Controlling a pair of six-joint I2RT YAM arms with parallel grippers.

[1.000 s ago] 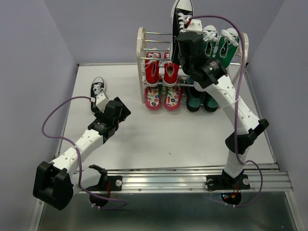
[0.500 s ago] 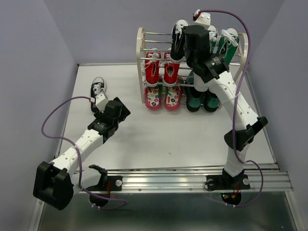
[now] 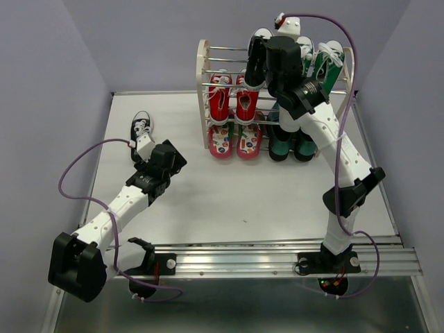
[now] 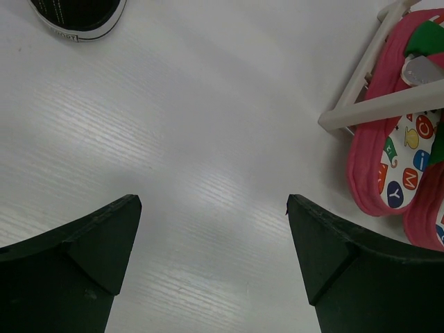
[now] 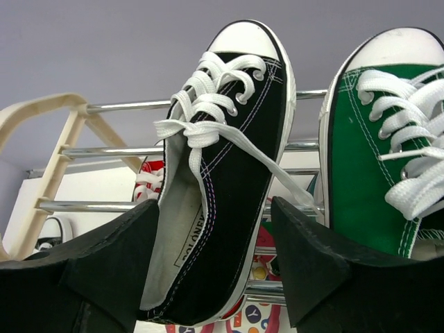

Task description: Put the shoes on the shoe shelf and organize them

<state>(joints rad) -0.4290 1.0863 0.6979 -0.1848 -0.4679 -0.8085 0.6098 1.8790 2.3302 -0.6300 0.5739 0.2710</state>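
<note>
The robot's left gripper needs to next go to the black-white sneaker on the table and close on the sides of its opening [image 3: 136, 147] [image 4: 80, 10] near the sneaker's heel.
One black-white sneaker [image 5: 229, 159] lies toe-up on the top rods of the shoe shelf [image 3: 203, 76], to the left of a green-and-white sneaker [image 5: 374, 139]. My right gripper [image 5: 215, 202] is open, its fingers standing on either side of this sneaker's heel [image 3: 258, 52] with a gap on the right. The other black-white sneaker [image 3: 141, 125] sits on the table at the far left; its heel [image 4: 78, 15] shows in the left wrist view. My left gripper [image 4: 214, 201] hangs open over bare table near it. Red sneakers [image 3: 232, 103] fill the middle tier's left half, flip-flops [image 3: 236, 142] the bottom left.
Dark green boots [image 3: 291, 142] stand at the shelf's bottom right, and green-and-white sneakers [image 3: 322, 59] lean on the top right. The shelf's cream side frame [image 4: 374, 111] is close on the right of my left gripper. Purple walls enclose the white table [image 3: 229, 194].
My right gripper brought the black-white sneaker down onto the top tier and opened its jaws off it. The left arm has stayed where it was.
</note>
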